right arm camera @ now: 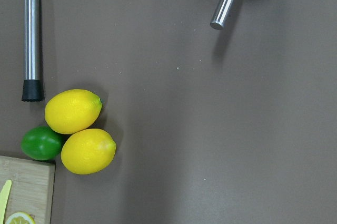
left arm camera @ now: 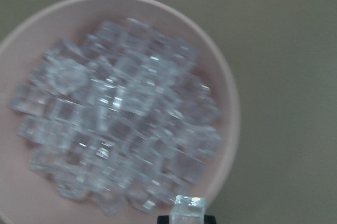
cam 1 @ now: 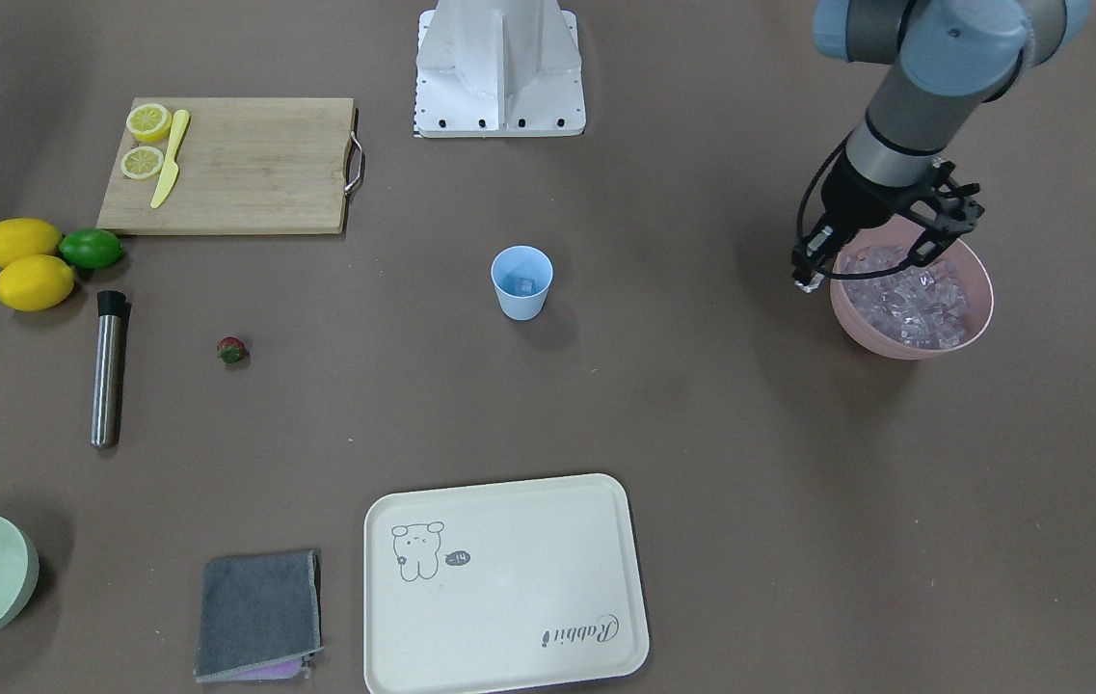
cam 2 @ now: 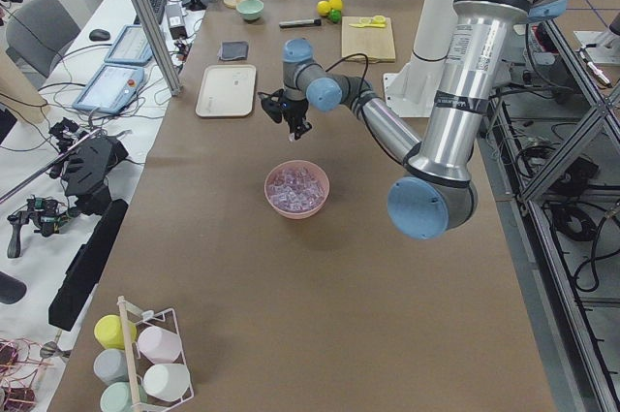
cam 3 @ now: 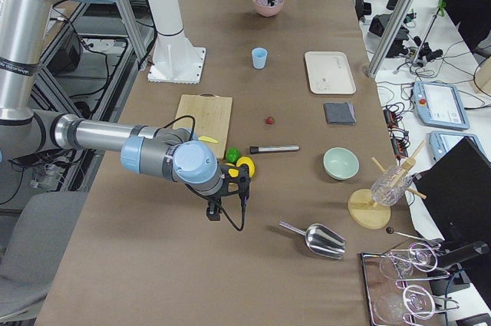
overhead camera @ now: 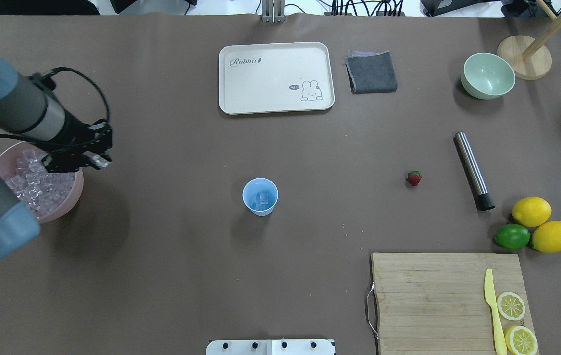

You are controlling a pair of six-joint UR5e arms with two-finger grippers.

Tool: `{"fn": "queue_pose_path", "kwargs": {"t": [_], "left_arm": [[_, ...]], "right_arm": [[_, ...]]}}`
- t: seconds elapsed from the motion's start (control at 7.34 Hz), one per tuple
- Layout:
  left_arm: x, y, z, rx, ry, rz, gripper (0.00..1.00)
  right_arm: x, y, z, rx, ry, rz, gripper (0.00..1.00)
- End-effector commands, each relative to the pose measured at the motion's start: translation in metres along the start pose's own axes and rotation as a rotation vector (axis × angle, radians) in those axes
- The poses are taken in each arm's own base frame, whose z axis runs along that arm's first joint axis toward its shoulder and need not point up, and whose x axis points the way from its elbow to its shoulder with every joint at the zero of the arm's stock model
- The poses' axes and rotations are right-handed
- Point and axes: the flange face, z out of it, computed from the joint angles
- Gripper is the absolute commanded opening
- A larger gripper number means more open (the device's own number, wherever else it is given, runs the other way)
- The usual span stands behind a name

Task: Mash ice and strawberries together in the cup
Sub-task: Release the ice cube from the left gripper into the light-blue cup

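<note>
My left gripper is to let go of its ice cube, now held just above the pink bowl's rim, from above the light blue cup (cam 1: 523, 285), so that it drops in with the ice at the bottom.
The light blue cup (overhead camera: 260, 197) stands mid-table with an ice cube or two inside. The ice (left arm camera: 116, 129) is heaped in a pink bowl (cam 1: 976, 328) at the table's left end. My left gripper (cam 1: 806, 279) hangs just above the bowl's inner rim, shut on one ice cube (left arm camera: 189, 206). The strawberry (overhead camera: 414, 178) lies alone on the table to the cup's right. My right gripper (cam 3: 230, 192) shows only in the exterior right view, hovering near the lemons. I cannot tell whether it is open or shut.
A steel muddler (overhead camera: 473, 170) lies beyond the strawberry, beside two lemons (overhead camera: 542, 224) and a lime (overhead camera: 512, 236). A cutting board (overhead camera: 433, 301) holds lemon halves and a yellow knife. A cream tray (overhead camera: 275, 54), grey cloth (overhead camera: 371, 72) and green bowl (overhead camera: 488, 75) line the far edge.
</note>
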Motion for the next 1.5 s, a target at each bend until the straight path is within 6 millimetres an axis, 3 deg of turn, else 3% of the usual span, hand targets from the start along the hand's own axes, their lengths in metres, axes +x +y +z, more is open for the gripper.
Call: {"fn": "queue_pose_path", "kwargs": {"t": [0.0, 0.27, 0.54, 0.82, 0.95, 1.09, 1.23, 1.36], "left_arm": [[0.085, 0.080, -0.003, -0.072, 0.063, 0.122, 0.00], [0.139, 0.131, 0.010, -0.106, 0.075, 0.182, 0.00], [0.175, 0.177, 0.028, -0.071, 0.081, 0.229, 0.00], [0.175, 0.194, 0.039, -0.086, 0.069, 0.247, 0.00], [0.176, 0.195, 0.039, -0.088, 0.073, 0.250, 0.57], [0.178, 0.197, 0.038, -0.090, 0.077, 0.254, 0.84], [0.179, 0.198, 0.033, -0.090, 0.086, 0.262, 0.94], [0.178, 0.197, 0.018, -0.087, 0.112, 0.302, 0.97]], "right_arm": [[-0.001, -0.003, -0.001, 0.004, -0.001, -0.006, 1.00], [-0.001, -0.003, 0.000, 0.002, -0.002, -0.005, 1.00], [-0.002, -0.002, 0.001, 0.003, -0.016, 0.000, 1.00], [-0.001, -0.001, 0.001, 0.002, -0.015, 0.000, 1.00], [-0.001, -0.002, 0.001, 0.003, -0.018, 0.000, 1.00], [-0.002, -0.003, 0.000, 0.005, -0.019, -0.003, 1.00], [-0.005, -0.008, -0.002, 0.011, -0.022, -0.006, 1.00], [-0.017, -0.027, -0.006, 0.027, -0.055, -0.022, 1.00]]}}
